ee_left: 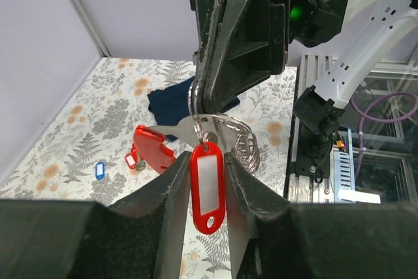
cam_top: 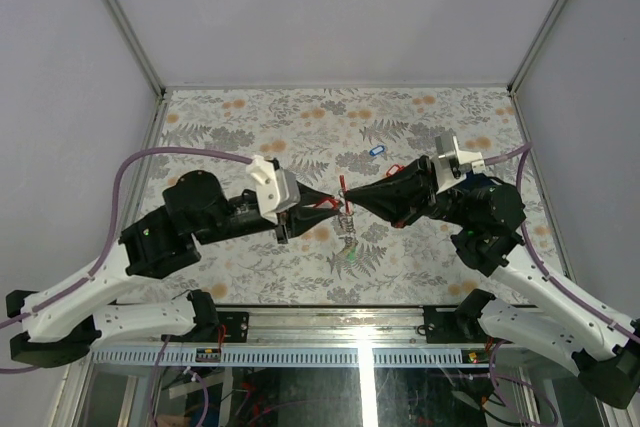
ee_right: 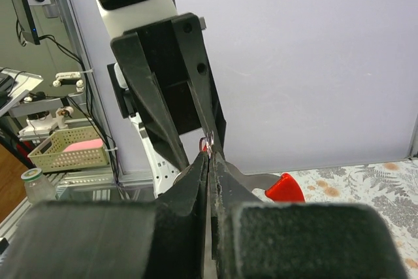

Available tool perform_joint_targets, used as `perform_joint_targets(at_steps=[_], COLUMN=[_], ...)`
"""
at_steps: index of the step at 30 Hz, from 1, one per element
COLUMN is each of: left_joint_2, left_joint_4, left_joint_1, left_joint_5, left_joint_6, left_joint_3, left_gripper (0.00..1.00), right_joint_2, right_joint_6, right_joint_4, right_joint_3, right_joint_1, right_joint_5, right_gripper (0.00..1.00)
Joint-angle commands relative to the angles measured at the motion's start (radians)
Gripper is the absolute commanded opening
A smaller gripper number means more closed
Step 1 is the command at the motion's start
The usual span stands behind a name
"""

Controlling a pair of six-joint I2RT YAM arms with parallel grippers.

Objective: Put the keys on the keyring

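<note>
I have my left gripper's fingers on either side of the red tag hanging below the keyring, so I need to open that gripper, move it up and pinch the keyring (ee_left: 197, 129) beside my right gripper's fingertips.
The keyring (ee_left: 225, 127), a silver ring, hangs above the table, pinched by my right gripper (ee_left: 208, 106), which reaches in level from the right. A key with a red tag (ee_left: 208, 187) dangles from the ring, flat side to the left wrist camera. My left gripper (ee_left: 208, 161) stands narrowly open, one finger on each side of the tag. From above, both grippers (cam_top: 328, 205) (cam_top: 350, 200) meet tip to tip, with more keys and a green tag (cam_top: 352, 252) hanging below. In the right wrist view the right gripper (ee_right: 209, 155) is pressed shut on thin ring metal (ee_right: 208, 140).
A blue-tagged key (cam_top: 376, 150) lies on the floral table (cam_top: 250, 117) behind the grippers. The left wrist view also shows a red-handled tool (ee_left: 153, 148), a small red-tagged key (ee_left: 132, 160), a dark navy cloth (ee_left: 166, 99) and the coil of rings (ee_left: 248, 151) hanging from the held keyring.
</note>
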Motion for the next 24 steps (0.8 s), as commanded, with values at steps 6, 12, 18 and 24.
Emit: perform_joint_targets(at_steps=[6,12,18,24], left_joint_2=[-0.133,-0.107,-0.067,-0.046], left_joint_4=[0.231,0.287,0.319,0.325], left_joint_1=[-0.007,-0.007,-0.008,-0.008], left_joint_5=[-0.069,-0.043,-0.002,0.012], left_joint_6=[-0.053,-0.071,-0.072,-0.068], left_joint_3=[-0.098,-0.108,-0.100,-0.089], left_gripper=[0.28,0.29,0.28,0.26], right_joint_2=[-0.043,-0.040,-0.044,-0.046], right_joint_6=[-0.060,-0.057,-0.055,-0.048], right_joint_4=[0.016,0.019,0.025,0.047], right_joint_3=[0.007,0.007,0.007,0.000], right_joint_1=[-0.001,-0.001,0.000,-0.001], right_joint_5=[0.025,0.014,0.002,-0.016], right_gripper=[0.00,0.00,0.00,0.00])
